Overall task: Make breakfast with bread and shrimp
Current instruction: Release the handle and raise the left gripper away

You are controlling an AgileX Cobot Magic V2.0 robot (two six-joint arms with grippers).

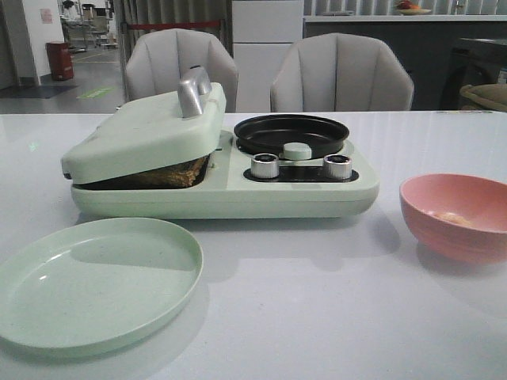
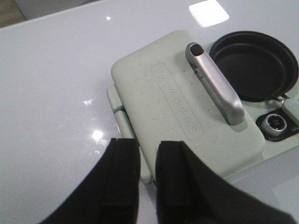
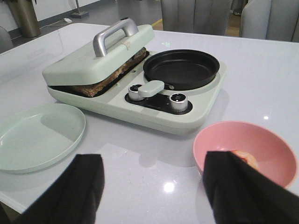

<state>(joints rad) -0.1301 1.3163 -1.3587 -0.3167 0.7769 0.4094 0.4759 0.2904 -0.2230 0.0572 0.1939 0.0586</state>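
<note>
My right gripper should take hold next of the pink bowl's rim (image 1: 497,184) (image 3: 291,153) on the side away from the breakfast maker, because the bowl holds the shrimp.
The bread (image 1: 170,172) lies in the left bay of a pale green breakfast maker (image 1: 238,190). Only its brown edge shows under the lowered lid (image 1: 142,131); it also shows in the right wrist view (image 3: 100,84). The shrimp (image 1: 447,215) are small orange-pink pieces in a pink bowl (image 1: 444,237) at the right. In the right wrist view (image 3: 247,158) a finger partly hides them. My left gripper (image 2: 148,144) hovers over the lid's near corner, jaws almost together and holding nothing. My right gripper (image 3: 154,158) is wide open above the table, next to the bowl (image 3: 210,140). Neither gripper shows in the front view.
The lid has a silver handle (image 1: 192,91) and rests slightly ajar. A black round pan (image 1: 291,133) sits in the maker's right bay, with two silver knobs (image 1: 265,165) in front. A pale green plate (image 1: 95,277) lies at the front left. Two chairs stand behind the table.
</note>
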